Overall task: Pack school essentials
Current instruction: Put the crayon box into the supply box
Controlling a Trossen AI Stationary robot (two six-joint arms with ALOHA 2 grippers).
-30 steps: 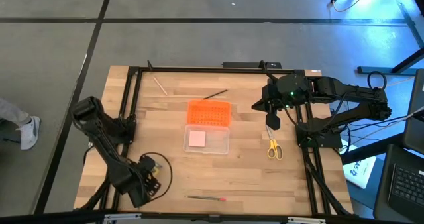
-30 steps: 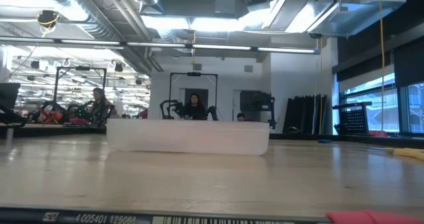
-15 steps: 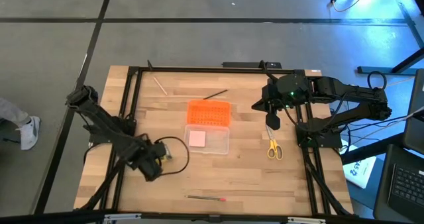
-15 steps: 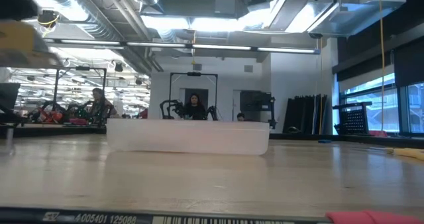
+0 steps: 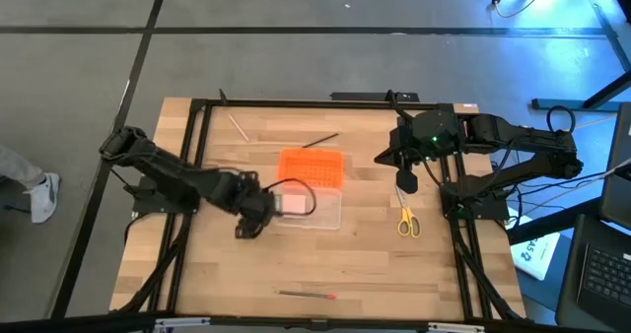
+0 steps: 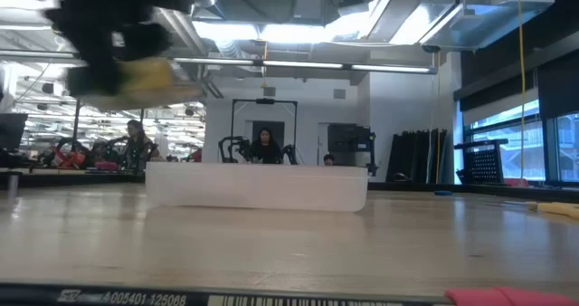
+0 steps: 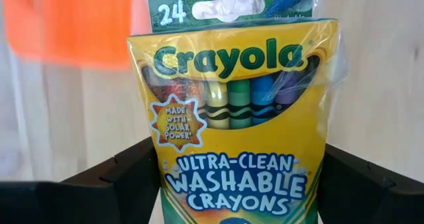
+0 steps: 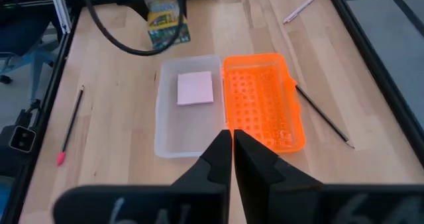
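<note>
The robot's left gripper will release the green-yellow crayon box on the pale pink block inside the clear box (image 5: 293, 205).
My left gripper (image 5: 260, 209) is shut on the green-yellow crayon box (image 7: 235, 118) and carries it in the air just left of the clear box (image 5: 314, 215). The right wrist view shows the crayon box (image 8: 167, 22) beyond the clear box. A pale pink square block (image 5: 294, 205) lies flat inside the clear box. My right gripper (image 5: 404, 181) hangs shut and holds nothing, above the far end of the yellow-handled scissors (image 5: 407, 221), which lie flat on the table. My left gripper pinches the crayon box by its two narrow sides (image 7: 167, 177), near its lower end, with one dark finger (image 7: 126, 177) on each side. The fingers point steeply down from above. The box is lifted clear of the table, printed face toward the wrist camera.
The orange lid (image 5: 311, 166) lies on the table against the clear box's far side. A dark pencil (image 5: 320, 140) and a pale one (image 5: 238, 127) lie near the far edge. A red-tipped pencil (image 5: 308, 295) lies near the front edge.
My left gripper has swung from the table's near left corner toward the right and far side, up to the clear box's left side. It has risen a little and rolled about its own axis, and has carried the crayon box along, clear of the table.
</note>
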